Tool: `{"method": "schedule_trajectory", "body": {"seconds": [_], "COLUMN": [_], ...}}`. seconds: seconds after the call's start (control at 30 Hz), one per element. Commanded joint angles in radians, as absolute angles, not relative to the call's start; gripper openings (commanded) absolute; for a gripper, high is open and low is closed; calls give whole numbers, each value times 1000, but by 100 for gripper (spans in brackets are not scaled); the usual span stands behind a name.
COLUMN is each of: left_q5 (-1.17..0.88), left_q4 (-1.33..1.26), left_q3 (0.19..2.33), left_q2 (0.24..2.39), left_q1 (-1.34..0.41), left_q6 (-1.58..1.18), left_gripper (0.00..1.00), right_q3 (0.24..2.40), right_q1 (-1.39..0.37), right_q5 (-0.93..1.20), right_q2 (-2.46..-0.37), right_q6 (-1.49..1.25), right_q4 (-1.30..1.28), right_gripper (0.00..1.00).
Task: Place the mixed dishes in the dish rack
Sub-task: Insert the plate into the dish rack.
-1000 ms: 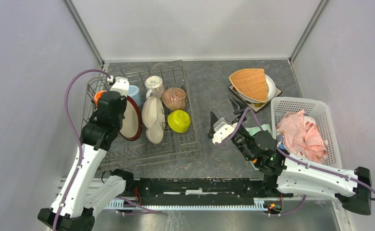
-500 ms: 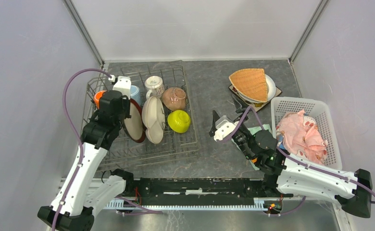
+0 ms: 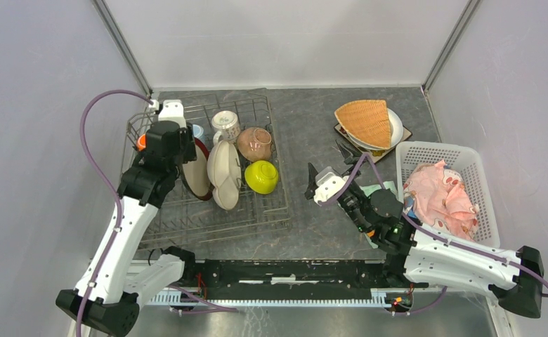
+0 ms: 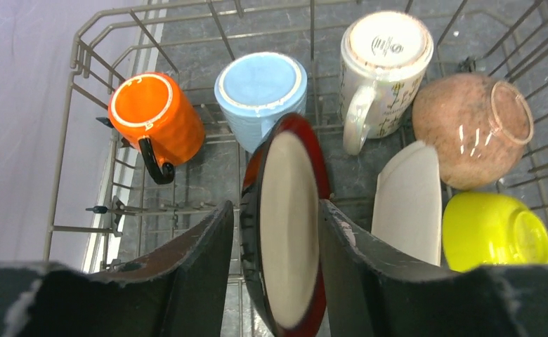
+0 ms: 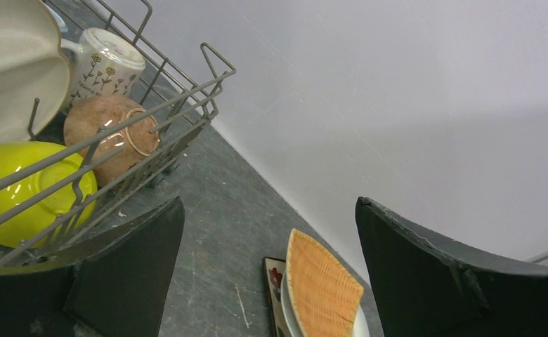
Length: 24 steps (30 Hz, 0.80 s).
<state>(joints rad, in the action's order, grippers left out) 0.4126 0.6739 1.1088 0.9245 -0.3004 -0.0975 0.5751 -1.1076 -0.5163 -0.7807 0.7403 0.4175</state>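
The red-rimmed plate is leaning over in the dish rack, so my left gripper needs to grip the plate's top edge (image 4: 258, 228) and tip it more upright before letting it go.
The grey wire dish rack (image 3: 208, 219) holds an orange mug (image 4: 148, 112), a light-blue mug (image 4: 261, 88), a white patterned mug (image 4: 383, 63), a tan bowl (image 4: 471, 130), a lime-green bowl (image 4: 496, 232) and a cream plate (image 4: 408, 203). A red-rimmed plate (image 4: 285, 210) stands on edge among the tines. My left gripper (image 4: 275, 207) straddles its top edge, open, with a gap showing at the left finger. My right gripper (image 3: 326, 159) hovers open and holding nothing, right of the rack. A woven orange cloth (image 3: 364, 121) lies on a white plate (image 3: 395, 128) at the back right.
A white perforated basket (image 3: 468, 156) at the right holds a pink cloth (image 3: 440, 193). A teal cloth (image 3: 375, 188) lies beside it, under my right arm. A dark patterned tile (image 3: 341, 133) sits beneath the white plate. Grey walls close in on three sides.
My left gripper has opened from shut and let go of the red-rimmed plate, lifting slightly toward the back of the rack. The right arm has barely moved.
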Motion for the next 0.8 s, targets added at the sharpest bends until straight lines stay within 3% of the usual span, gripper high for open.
{"method": "schedule_trajectory", "body": {"seconds": [0.0, 0.4, 0.6, 0.77], "left_q5": [452, 445, 428, 397], "left_q4": [678, 678, 654, 652], "left_q3": [1219, 1180, 1122, 1097], "left_q2": [956, 1065, 1114, 1114], "left_q1": [-294, -175, -155, -153], "left_q6": [-198, -224, -236, -238], "left_gripper": [57, 65, 64, 58], "right_q3": [597, 640, 633, 617], "right_q1": [-1102, -1101, -1101, -1101], "right_q5": [-498, -452, -454, -471], "right_q2": [-796, -821, -803, -782], "right_q6": [642, 620, 624, 632], "right_q4": [444, 390, 373, 372], "right_gripper": [98, 98, 98, 98]}}
